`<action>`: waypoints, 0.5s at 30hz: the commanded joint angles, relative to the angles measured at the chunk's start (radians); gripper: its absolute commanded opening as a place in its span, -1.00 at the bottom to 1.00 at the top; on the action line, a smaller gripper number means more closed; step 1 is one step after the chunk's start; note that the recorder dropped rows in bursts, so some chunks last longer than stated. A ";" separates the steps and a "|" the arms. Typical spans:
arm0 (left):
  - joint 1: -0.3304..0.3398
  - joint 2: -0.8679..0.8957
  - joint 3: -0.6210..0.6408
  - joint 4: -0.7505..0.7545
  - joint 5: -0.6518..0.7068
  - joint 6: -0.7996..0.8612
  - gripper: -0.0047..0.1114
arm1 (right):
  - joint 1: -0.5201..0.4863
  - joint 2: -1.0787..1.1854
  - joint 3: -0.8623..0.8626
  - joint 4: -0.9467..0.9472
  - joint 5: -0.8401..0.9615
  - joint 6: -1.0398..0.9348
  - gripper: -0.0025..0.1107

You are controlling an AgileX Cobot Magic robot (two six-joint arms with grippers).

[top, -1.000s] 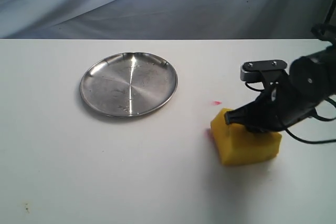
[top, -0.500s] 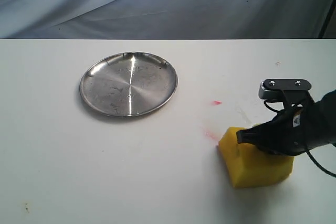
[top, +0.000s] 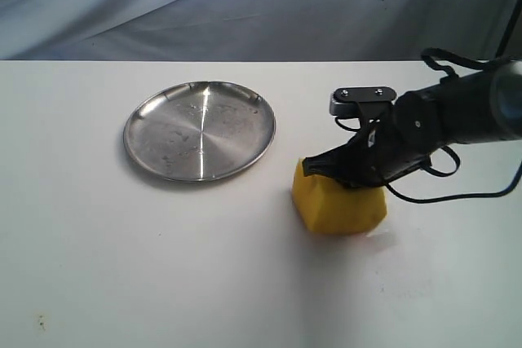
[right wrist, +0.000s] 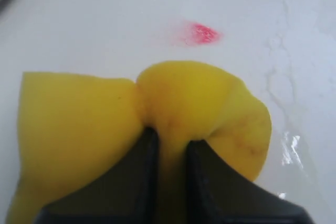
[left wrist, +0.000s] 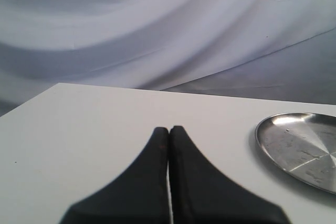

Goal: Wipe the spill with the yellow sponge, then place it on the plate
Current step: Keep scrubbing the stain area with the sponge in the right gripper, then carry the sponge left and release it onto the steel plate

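Note:
The robot's right gripper should release the yellow sponge in the middle of the plate (top: pixel 204 140), inside the plate's raised rim.
The yellow sponge (top: pixel 338 203) rests on the white table to the right of the plate (top: pixel 200 130). My right gripper (top: pixel 328 169) is shut on the sponge's top, and the foam (right wrist: pixel 199 98) bulges out round the black fingers (right wrist: pixel 144 171). Just beyond the sponge a small pink spot (right wrist: pixel 202 33) lies on the table, with wet streaks (right wrist: pixel 278 85) beside it. No tan blotch of the spill shows in any view. My left gripper (left wrist: pixel 169 129) is shut and empty, high over bare table, with the plate's rim (left wrist: pixel 265 140) off to one side.
Grey cloth (top: pixel 245 6) hangs behind the table's far edge. A black cable (top: pixel 457 193) loops below the right arm, clear of the table. A tiny dark speck (top: pixel 41 322) sits near the front left corner.
My right gripper first dragged the sponge right and toward the front, then swept it back left, closer to the plate.

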 commanded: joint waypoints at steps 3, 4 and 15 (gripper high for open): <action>-0.005 -0.004 0.005 0.001 -0.005 0.000 -0.92 | 0.052 0.051 -0.058 0.008 0.076 -0.004 -0.73; -0.005 -0.004 0.005 0.001 -0.005 0.000 -0.92 | 0.061 0.046 -0.058 0.000 0.083 -0.003 -0.73; -0.005 -0.004 0.005 0.001 -0.005 -0.003 -0.92 | 0.094 -0.051 0.053 -0.012 0.170 -0.056 -0.73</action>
